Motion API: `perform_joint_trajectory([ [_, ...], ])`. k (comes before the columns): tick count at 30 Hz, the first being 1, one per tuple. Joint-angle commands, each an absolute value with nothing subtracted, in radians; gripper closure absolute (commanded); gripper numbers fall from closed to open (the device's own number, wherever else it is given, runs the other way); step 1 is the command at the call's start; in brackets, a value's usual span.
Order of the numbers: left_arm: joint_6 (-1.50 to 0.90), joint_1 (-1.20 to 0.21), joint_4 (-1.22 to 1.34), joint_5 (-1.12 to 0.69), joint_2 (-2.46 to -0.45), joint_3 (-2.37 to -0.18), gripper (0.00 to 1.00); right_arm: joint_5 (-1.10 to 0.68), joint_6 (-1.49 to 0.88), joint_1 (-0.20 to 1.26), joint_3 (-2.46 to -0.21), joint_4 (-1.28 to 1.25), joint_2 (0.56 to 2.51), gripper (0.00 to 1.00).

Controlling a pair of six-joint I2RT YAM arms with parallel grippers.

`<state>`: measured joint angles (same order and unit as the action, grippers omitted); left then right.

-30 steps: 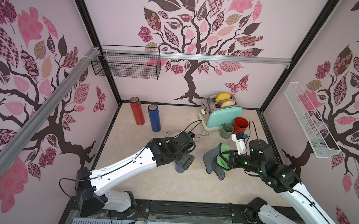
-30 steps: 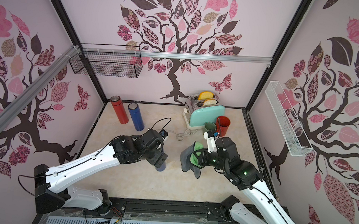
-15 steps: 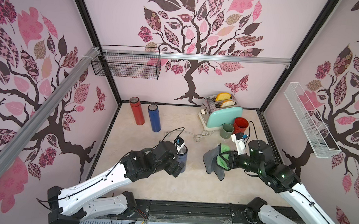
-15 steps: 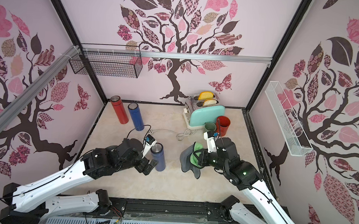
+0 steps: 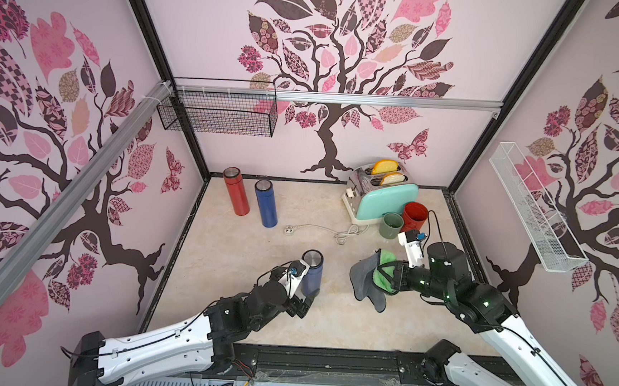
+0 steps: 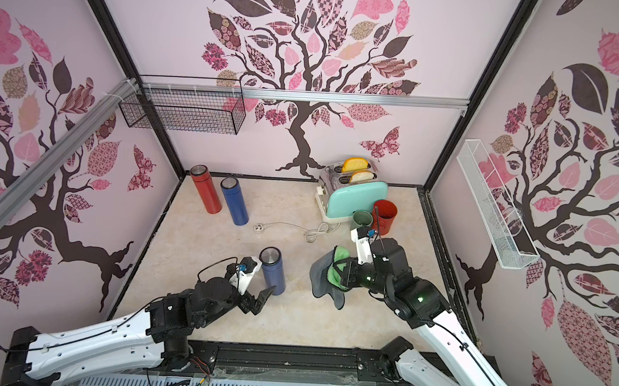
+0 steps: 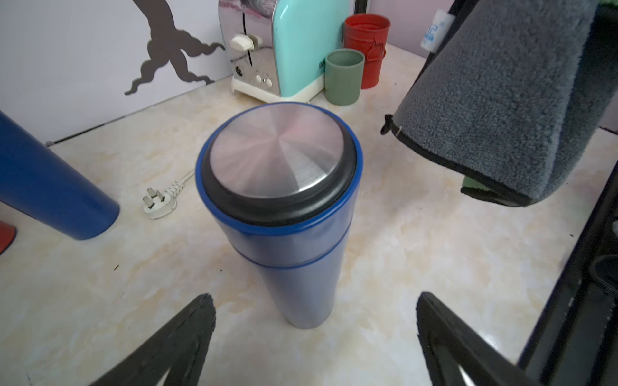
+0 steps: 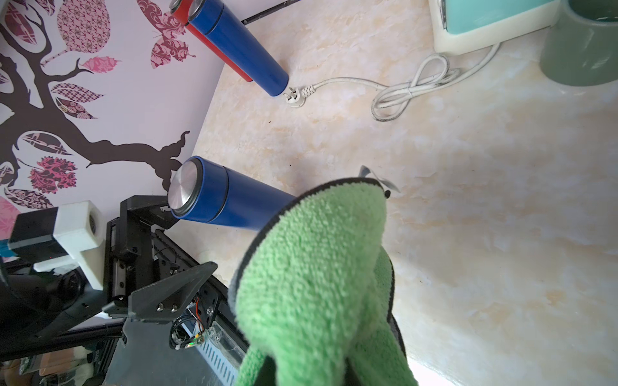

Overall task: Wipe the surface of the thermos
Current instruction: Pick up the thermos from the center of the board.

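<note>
The thermos stands loose beyond the open fingers of my left gripper. My left gripper should grip the thermos's body [image 6: 273, 276] below its lid before my right gripper wipes with the cloth.
The thermos [image 5: 311, 272] [image 6: 272, 269] is dark blue with a steel lid and stands upright mid-table, free of both grippers. My left gripper [image 5: 302, 301] [image 6: 257, 298] sits at about lid height on its near side, open, with the thermos just beyond the two black fingertips [image 7: 314, 297]. To the right, my right gripper [image 5: 384, 277] [image 6: 337, 274] is shut on a green and grey cloth [image 5: 365, 283] [image 6: 322, 277] that hangs off it, a short gap from the thermos. In the right wrist view the cloth [image 8: 317, 260] covers the fingers, and the thermos [image 8: 214, 197] stands past it.
A red thermos [image 5: 236, 191] and another blue one [image 5: 265, 204] stand at the back left. A toaster [image 5: 382, 199], green cup [image 5: 390, 225] and red cup [image 5: 415, 218] crowd the back right. Its plug and cord [image 5: 320, 229] lie behind the thermos.
My left arm has drawn back toward the front edge, leaving the thermos standing where it was. The right arm and its cloth have not moved.
</note>
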<state>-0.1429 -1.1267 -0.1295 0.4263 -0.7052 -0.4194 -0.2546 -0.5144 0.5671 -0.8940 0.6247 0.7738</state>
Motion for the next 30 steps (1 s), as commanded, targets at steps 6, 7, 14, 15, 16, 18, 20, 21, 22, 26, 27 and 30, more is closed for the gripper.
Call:
perform_joint_trajectory([
  [6, -0.047, -1.13, 0.362, 0.443, -0.722, -0.244, 0.04, -0.249, -0.514, 0.568, -0.884, 0.607, 0.762, 1.0],
  [7, -0.048, -1.13, 0.4, 0.446, -0.731, -0.226, 0.04, -0.251, -0.515, 0.568, -0.884, 0.605, 0.765, 1.0],
  [14, -0.058, -1.13, 0.609, 0.536, -0.869, -0.163, 0.04, -0.257, -0.514, 0.568, -0.885, 0.596, 0.779, 1.0],
  [15, -0.061, -1.13, 0.64, 0.54, -0.891, -0.158, 0.04, -0.254, -0.514, 0.568, -0.884, 0.597, 0.777, 1.0],
  [16, -0.063, -1.13, 0.671, 0.544, -0.911, -0.153, 0.04, -0.253, -0.514, 0.569, -0.884, 0.596, 0.778, 1.0],
  [18, -0.072, -1.13, 0.752, 0.567, -0.961, -0.138, 0.04, -0.253, -0.513, 0.568, -0.882, 0.596, 0.779, 1.0],
  [20, -0.066, -1.13, 0.826, 0.589, -1.02, -0.131, 0.04, -0.254, -0.514, 0.569, -0.882, 0.594, 0.778, 1.0],
  [21, -0.062, -1.131, 0.854, 0.594, -1.051, -0.133, 0.04, -0.254, -0.514, 0.568, -0.881, 0.595, 0.778, 1.0],
  [22, -0.061, -1.13, 0.879, 0.601, -1.084, -0.137, 0.04, -0.253, -0.514, 0.568, -0.881, 0.594, 0.778, 1.0],
  [26, -0.057, -1.13, 1.009, 0.649, -1.217, -0.143, 0.04, -0.253, -0.509, 0.569, -0.881, 0.597, 0.782, 1.0],
  [27, -0.051, -1.131, 1.046, 0.67, -1.25, -0.144, 0.04, -0.251, -0.508, 0.568, -0.882, 0.6, 0.783, 1.0],
  [30, -0.046, -1.131, 1.146, 0.739, -1.333, -0.149, 0.04, -0.247, -0.503, 0.568, -0.884, 0.604, 0.784, 1.0],
])
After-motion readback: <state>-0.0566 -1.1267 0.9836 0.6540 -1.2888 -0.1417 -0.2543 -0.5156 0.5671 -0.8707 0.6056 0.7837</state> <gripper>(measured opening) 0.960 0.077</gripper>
